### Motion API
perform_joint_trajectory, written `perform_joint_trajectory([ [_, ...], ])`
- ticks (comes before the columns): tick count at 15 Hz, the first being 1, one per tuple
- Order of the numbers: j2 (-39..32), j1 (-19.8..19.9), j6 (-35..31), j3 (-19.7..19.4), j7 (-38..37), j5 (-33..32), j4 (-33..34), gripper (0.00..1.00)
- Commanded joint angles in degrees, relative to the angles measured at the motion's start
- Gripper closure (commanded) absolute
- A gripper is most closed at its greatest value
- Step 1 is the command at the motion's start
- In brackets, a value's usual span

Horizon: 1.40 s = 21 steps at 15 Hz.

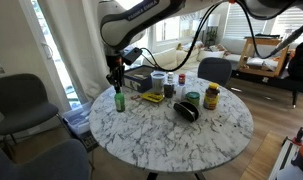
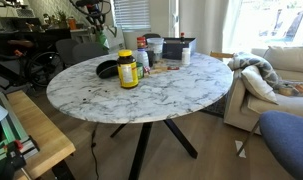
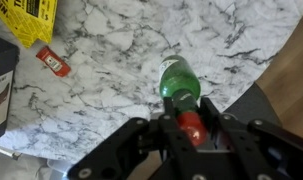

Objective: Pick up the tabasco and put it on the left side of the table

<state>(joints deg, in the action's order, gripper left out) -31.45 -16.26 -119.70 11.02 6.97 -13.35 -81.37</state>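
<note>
I should use my gripper to set the tabasco down on the bare marble point(image 1: 119, 122) point(image 3: 178, 63) near the edge of the table by the grey chair.
The tabasco point(image 1: 119, 99) is a slim dark-green bottle with a red cap. It is held upright in the air near the left edge of the white marble table point(image 1: 161, 135). My gripper point(image 1: 115, 78) is directly above it, with its fingers closed on the red cap. In the wrist view the green body point(image 3: 177, 78) shows below the gripper point(image 3: 192, 112), and the red cap sits between the two black fingers. The table also shows in an exterior view point(image 2: 161, 90), where the bottle is hard to make out behind the arm.
A yellow-and-dark jar point(image 1: 211, 96), a squat green container point(image 1: 193, 98), a black round object point(image 1: 186, 110), a yellow packet point(image 1: 151, 97) and a dark box point(image 1: 141, 80) fill the table's back half. A red sachet point(image 3: 53, 62) lies near the bottle. Grey chairs point(image 1: 21, 100) stand around.
</note>
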Motion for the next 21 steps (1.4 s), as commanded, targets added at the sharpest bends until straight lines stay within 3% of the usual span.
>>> perform_joint_trajectory([
  [1,-6.29,-2.88,2.82,-2.48,-2.67,-1.61,8.8,0.92],
  [7,-9.44,-4.71,6.01,-4.04,-3.0,-1.94,12.41,0.92],
  [21,-7.12,-2.72,0.39,-2.01,-4.67,2.79,4.04,0.92],
])
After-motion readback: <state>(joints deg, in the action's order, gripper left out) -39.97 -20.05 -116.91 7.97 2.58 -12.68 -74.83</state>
